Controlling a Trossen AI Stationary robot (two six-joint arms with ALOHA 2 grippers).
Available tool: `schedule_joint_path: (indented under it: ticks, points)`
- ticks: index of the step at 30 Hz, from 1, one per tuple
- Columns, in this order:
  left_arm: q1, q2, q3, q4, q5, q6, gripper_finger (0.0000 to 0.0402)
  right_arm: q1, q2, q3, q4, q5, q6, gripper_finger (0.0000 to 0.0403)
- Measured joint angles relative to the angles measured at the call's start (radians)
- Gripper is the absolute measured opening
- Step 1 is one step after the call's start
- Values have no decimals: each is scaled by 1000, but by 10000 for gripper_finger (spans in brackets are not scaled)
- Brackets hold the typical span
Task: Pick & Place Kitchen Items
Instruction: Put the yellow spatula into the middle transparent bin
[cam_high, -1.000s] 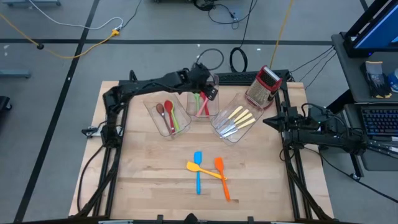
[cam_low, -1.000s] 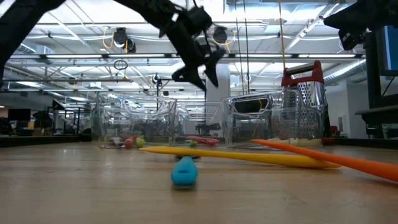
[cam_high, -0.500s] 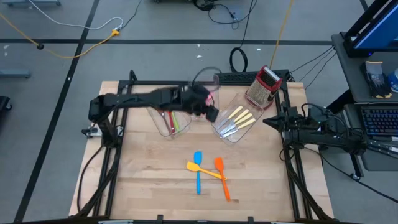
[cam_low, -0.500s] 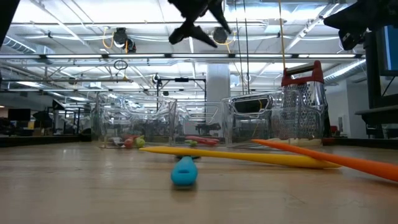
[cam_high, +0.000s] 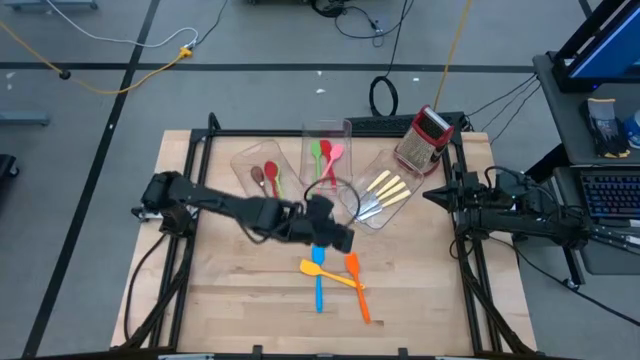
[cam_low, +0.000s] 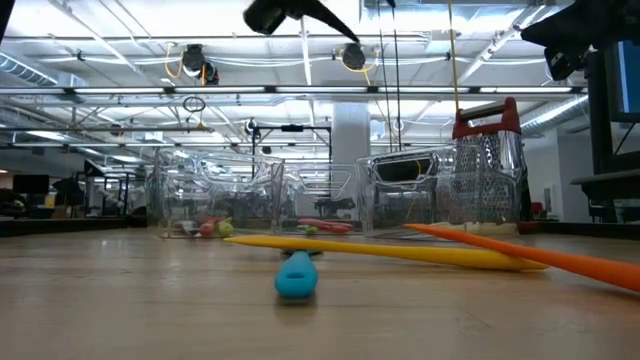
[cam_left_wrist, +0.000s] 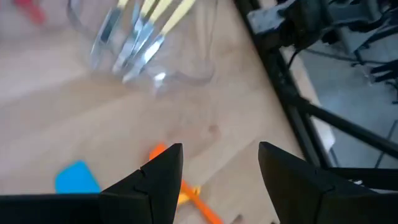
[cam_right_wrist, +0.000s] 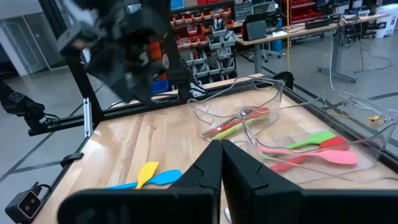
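The robot's left gripper should next close on the yellow spatula's handle (cam_high: 333, 277) close to its blade, between the blue spatula and the orange spatula.
Three loose spatulas lie flat on the wooden table (cam_high: 230, 290): blue (cam_high: 318, 278), yellow (cam_high: 322, 271) and orange (cam_high: 358, 292), the yellow one crossing the other two. My left gripper (cam_high: 338, 240) hangs open in the air just beyond their far ends; in its wrist view (cam_left_wrist: 219, 163) the orange blade (cam_left_wrist: 158, 150) and blue blade (cam_left_wrist: 77, 177) show beneath it. My right gripper (cam_high: 432, 195) stays shut and level at the table's right edge (cam_right_wrist: 221, 163). Nothing is between either gripper's fingers.
Three clear bins stand at the far side: one with brown, red and green spoons (cam_high: 270, 180), one with green, pink and red spatulas (cam_high: 326, 155), one with cream-handled cutlery (cam_high: 385, 188). A red-and-silver grater (cam_high: 424, 138) stands at the far right. Black frame rails run along both sides.
My left gripper has swung from over the middle bin at the far side toward the near edge, and now hangs by the loose spatulas. It has risen somewhat and rolled about its own axis, staying open. Bins and spatulas have kept their places.
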Motion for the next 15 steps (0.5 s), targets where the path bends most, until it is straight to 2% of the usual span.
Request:
schedule_joint_path:
  ticks: [10,15]
  points:
    - [-103,80,0,-23,-24,-310,214,0,0,0,2,-1,-12,0]
    - [-119,121,0,-46,10,-440,214,0,0,0,1,-1,-12,0]
